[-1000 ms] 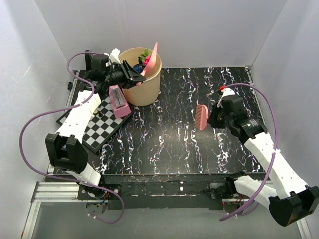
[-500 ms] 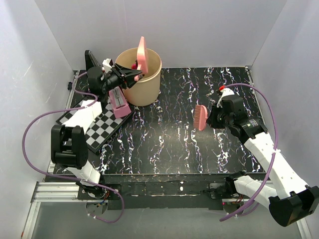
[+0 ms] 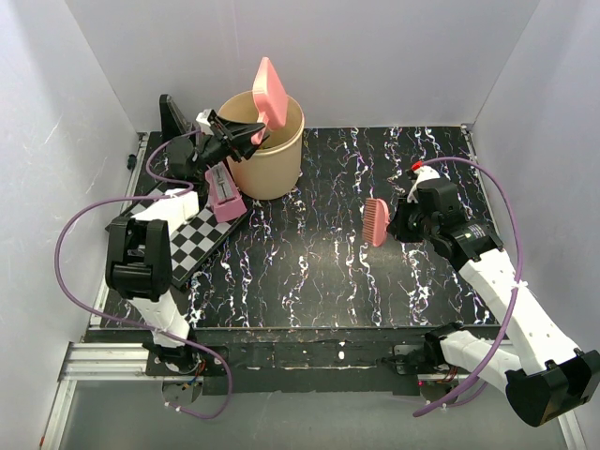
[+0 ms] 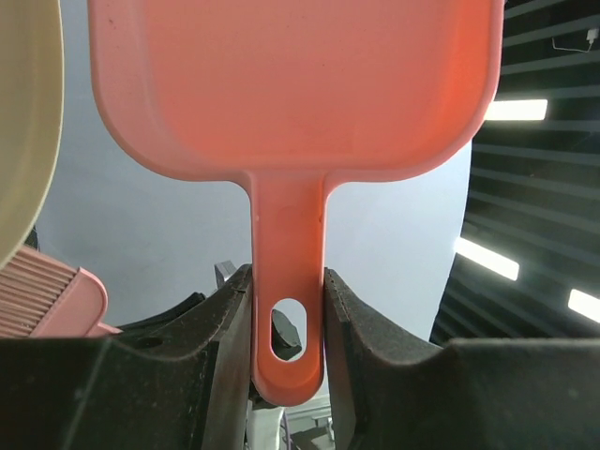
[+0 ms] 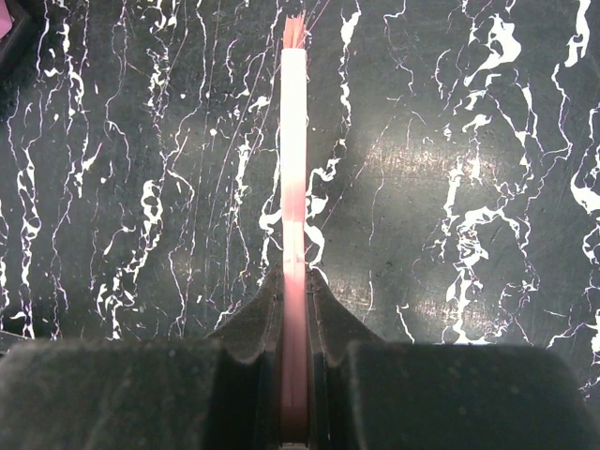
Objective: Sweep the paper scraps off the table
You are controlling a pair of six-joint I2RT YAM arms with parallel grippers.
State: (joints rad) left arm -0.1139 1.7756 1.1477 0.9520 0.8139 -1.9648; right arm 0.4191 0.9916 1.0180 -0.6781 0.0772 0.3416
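The robot's right gripper needs to lay the pink brush, still held over the black marbled table, down flat on the open marbled table (image 3: 375, 223) between the beige bin and the robot's right arm.
My left gripper (image 3: 242, 139) is shut on the handle of the pink dustpan (image 3: 270, 87) and holds it upright over the beige bin (image 3: 272, 164). In the left wrist view the pan (image 4: 291, 84) faces the camera and looks empty, with my left gripper (image 4: 287, 281) closed around its handle. My right gripper (image 3: 398, 223) is shut on the pink brush (image 3: 377, 220), right of centre on the black marbled table (image 3: 309, 272). In the right wrist view the brush (image 5: 294, 169) shows edge-on in my right gripper (image 5: 294, 281). No paper scraps show on the table; the bin's inside is partly hidden.
A chessboard (image 3: 187, 242) lies at the left, with a pink ribbed box (image 3: 223, 192) leaning between it and the bin. White walls close in the table on three sides. The bin rim (image 4: 23, 122) shows at the left of the left wrist view.
My left gripper has swung the dustpan up from tilted above the bin to upright over its rim, and the left arm has pulled back. The right arm and brush have not moved.
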